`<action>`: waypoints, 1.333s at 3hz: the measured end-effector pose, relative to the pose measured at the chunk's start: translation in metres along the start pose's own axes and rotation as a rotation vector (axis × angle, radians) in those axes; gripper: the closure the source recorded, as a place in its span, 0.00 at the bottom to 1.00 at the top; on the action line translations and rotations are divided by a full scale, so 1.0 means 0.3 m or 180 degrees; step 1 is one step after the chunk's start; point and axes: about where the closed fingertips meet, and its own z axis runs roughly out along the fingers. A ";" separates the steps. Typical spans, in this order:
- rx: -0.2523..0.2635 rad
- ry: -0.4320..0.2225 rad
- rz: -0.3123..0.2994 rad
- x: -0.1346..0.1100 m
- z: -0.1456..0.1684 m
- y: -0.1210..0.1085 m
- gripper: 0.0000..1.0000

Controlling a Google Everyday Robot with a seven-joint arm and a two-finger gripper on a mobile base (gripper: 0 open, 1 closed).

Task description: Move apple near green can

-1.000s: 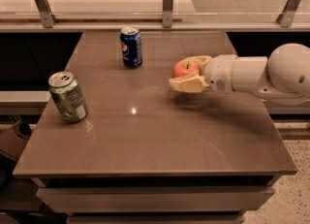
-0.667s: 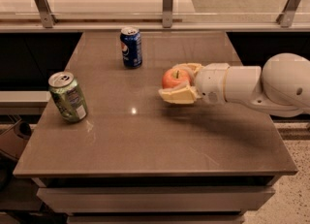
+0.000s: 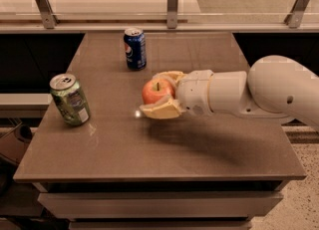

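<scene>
I need to let go of the apple with my gripper on the brown table (image 3: 117,106) next to the green can, on the side facing my arm.
The orange-red apple (image 3: 156,91) is held between the two cream fingers of my gripper (image 3: 160,94), a little above the middle of the brown table (image 3: 164,149). The gripper is shut on the apple, one finger behind it and one in front. My white arm (image 3: 249,92) reaches in from the right. The light green can (image 3: 70,99) stands upright near the table's left edge, well to the left of the apple and apart from it.
A blue Pepsi can (image 3: 135,49) stands upright at the back of the table, behind and left of the gripper. A glass rail with metal posts (image 3: 172,2) runs behind the table. Dark gaps lie on both sides of the table.
My gripper has carried the apple leftward across the table, toward the green can. Both cans have stayed where they were.
</scene>
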 end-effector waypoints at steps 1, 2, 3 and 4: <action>-0.0176 0.0014 -0.0157 -0.047 0.068 0.065 1.00; -0.0372 -0.0020 -0.0216 -0.062 0.143 0.106 1.00; -0.0588 -0.0115 -0.0206 -0.053 0.218 0.139 1.00; -0.0787 -0.0211 -0.0206 -0.060 0.279 0.173 1.00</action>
